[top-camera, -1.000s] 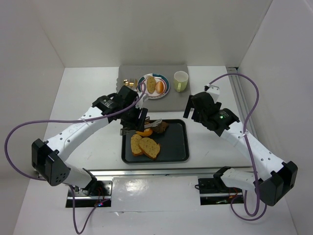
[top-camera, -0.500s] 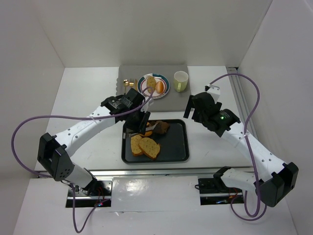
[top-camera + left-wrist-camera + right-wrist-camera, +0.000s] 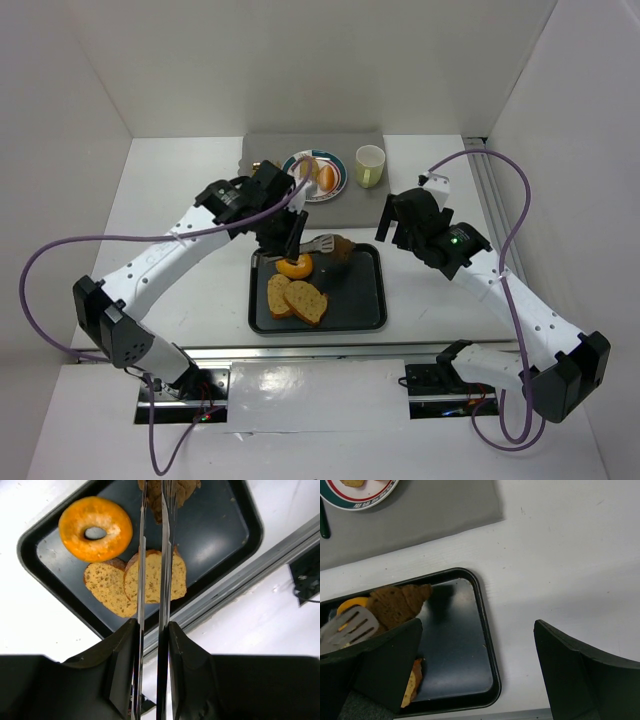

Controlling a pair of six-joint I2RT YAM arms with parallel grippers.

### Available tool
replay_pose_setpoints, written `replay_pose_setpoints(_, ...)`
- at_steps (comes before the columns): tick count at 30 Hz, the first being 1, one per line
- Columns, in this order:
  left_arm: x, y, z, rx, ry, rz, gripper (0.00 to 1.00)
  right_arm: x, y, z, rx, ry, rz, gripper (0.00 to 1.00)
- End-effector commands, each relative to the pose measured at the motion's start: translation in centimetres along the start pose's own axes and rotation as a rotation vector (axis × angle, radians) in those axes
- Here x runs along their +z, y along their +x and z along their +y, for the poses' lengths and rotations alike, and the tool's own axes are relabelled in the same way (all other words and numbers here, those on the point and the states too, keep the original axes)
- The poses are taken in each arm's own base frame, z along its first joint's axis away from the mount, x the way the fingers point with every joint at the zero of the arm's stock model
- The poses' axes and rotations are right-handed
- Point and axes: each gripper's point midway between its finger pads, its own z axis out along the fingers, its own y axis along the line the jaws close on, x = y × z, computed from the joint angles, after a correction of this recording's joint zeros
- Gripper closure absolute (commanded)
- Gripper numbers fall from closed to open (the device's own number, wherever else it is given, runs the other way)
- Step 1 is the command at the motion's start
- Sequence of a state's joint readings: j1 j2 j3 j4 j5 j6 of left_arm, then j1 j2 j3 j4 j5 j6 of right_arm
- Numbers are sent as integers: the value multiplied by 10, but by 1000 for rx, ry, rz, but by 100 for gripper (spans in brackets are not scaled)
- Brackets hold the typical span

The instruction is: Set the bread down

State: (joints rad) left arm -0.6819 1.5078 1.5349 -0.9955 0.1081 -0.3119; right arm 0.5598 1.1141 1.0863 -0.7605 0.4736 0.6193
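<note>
The robot's left gripper should open the tongs and release the brown bread, now held above the tray's far edge, on the plate (image 3: 297, 183) beside the bread slice.
My left gripper (image 3: 288, 228) is shut on metal tongs (image 3: 318, 243). The tongs pinch a brown croissant-like bread (image 3: 339, 246) and hold it above the far edge of the black tray (image 3: 362, 300). In the left wrist view the tong arms (image 3: 165, 580) run between my fingers (image 3: 122, 660) up to the brown bread (image 3: 186, 487). An orange doughnut (image 3: 294, 266) and two bread slices (image 3: 305, 301) lie in the tray. My right gripper (image 3: 398, 222) is open and empty, right of the tray; its view shows the brown bread (image 3: 397, 605) and the tong head (image 3: 347, 627).
A plate (image 3: 340, 170) with a bread slice and an orange bun sits on a grey mat (image 3: 262, 150) at the back. A pale green cup (image 3: 370, 165) stands to its right. White walls close in the table on three sides.
My left gripper has pulled back and up with the tongs, lifting the brown bread off the tray. The doughnut now shows in full. The right arm has not moved.
</note>
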Motion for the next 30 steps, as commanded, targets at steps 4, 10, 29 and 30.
replay_pose_setpoints(4,-42,-46,25,-53,-54,-125,100,2,-18,8,28,-31,-69,0)
replay_pose_setpoints(10,-44,-113,84,-300,-181,-312,100,9,-12,8,10,-20,-55,0)
replay_pose_setpoints(29,38,-191,183,-598,-317,-481,100,31,-3,21,-29,-21,-11,0)
replay_pose_setpoints(30,38,-191,183,-607,-315,-483,100,31,-3,21,-29,-21,-11,0)
